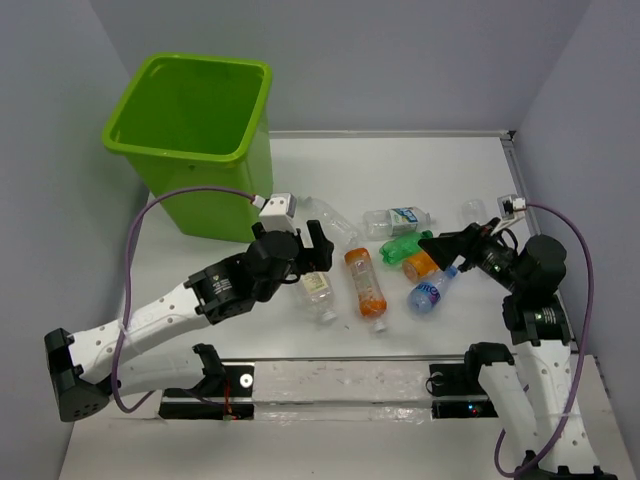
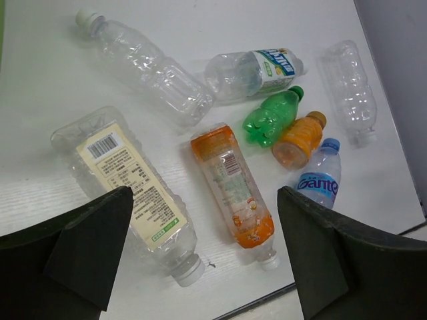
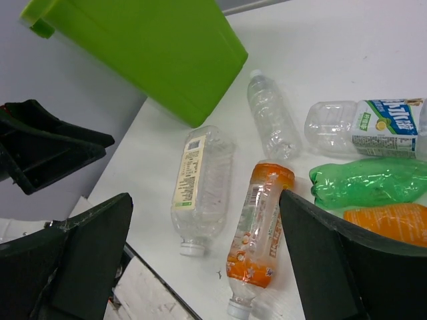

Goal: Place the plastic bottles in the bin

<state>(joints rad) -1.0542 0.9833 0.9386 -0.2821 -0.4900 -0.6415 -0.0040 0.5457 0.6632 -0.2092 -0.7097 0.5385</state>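
I need to next close my right gripper around the clear middle (image 1: pixel 367 289) (image 3: pixel 257 242) of the long orange bottle, near the bottle's orange part at the end with the cap.
The lime-green bin (image 1: pixel 215 190) stands at the back left, seen also in the right wrist view (image 3: pixel 153 47). Several plastic bottles lie on the white table: a clear labelled one (image 1: pixel 318 292) (image 2: pixel 127 180), a long orange one (image 1: pixel 365 283) (image 3: pixel 260 227), a green one (image 1: pixel 405 246), a small orange one (image 1: pixel 420 264), a blue-labelled one (image 1: pixel 430 292) and clear ones (image 1: pixel 395 220) behind. My left gripper (image 1: pixel 305 262) (image 2: pixel 203 253) hovers open above the clear labelled and long orange bottles. My right gripper (image 1: pixel 445 248) (image 3: pixel 207 267) stands open over the green and small orange bottles, holding nothing.
Grey walls close the table at the back and both sides. A clear rail (image 1: pixel 330 385) runs along the near edge between the arm bases. Another clear bottle (image 1: pixel 472 212) lies near the right wall, and one (image 1: pixel 330 215) lies close to the bin.
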